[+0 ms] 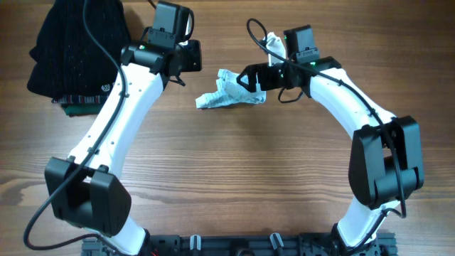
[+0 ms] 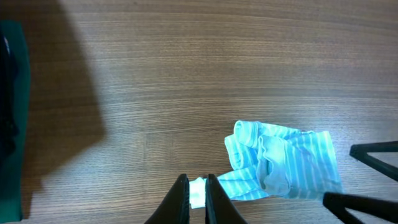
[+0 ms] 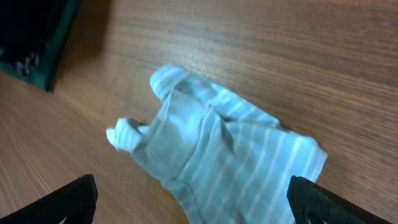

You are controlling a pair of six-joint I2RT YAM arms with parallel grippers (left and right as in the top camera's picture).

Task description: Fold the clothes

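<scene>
Next, I move in and pinch the garment's raised fold (image 3: 176, 113), as the open fingers of my right gripper are over the striped garment's flatter end, short of its bunched part.
The small pale blue-white striped garment (image 1: 229, 92) lies crumpled on the wooden table at the back centre. It also shows in the left wrist view (image 2: 283, 165) and the right wrist view (image 3: 230, 162). My right gripper (image 1: 250, 78) is open wide and hovers over the garment's right end, with its fingertips on either side of the cloth (image 3: 199, 202). My left gripper (image 1: 186, 58) is to the garment's upper left. Its fingers (image 2: 197, 196) are almost together, and a white corner of the garment shows through the narrow gap.
A black knit garment (image 1: 78, 43) lies in and over a dark green box (image 1: 79, 105) at the back left corner; the box also shows in the right wrist view (image 3: 34, 43). Bare wood table (image 1: 234, 171) lies in front.
</scene>
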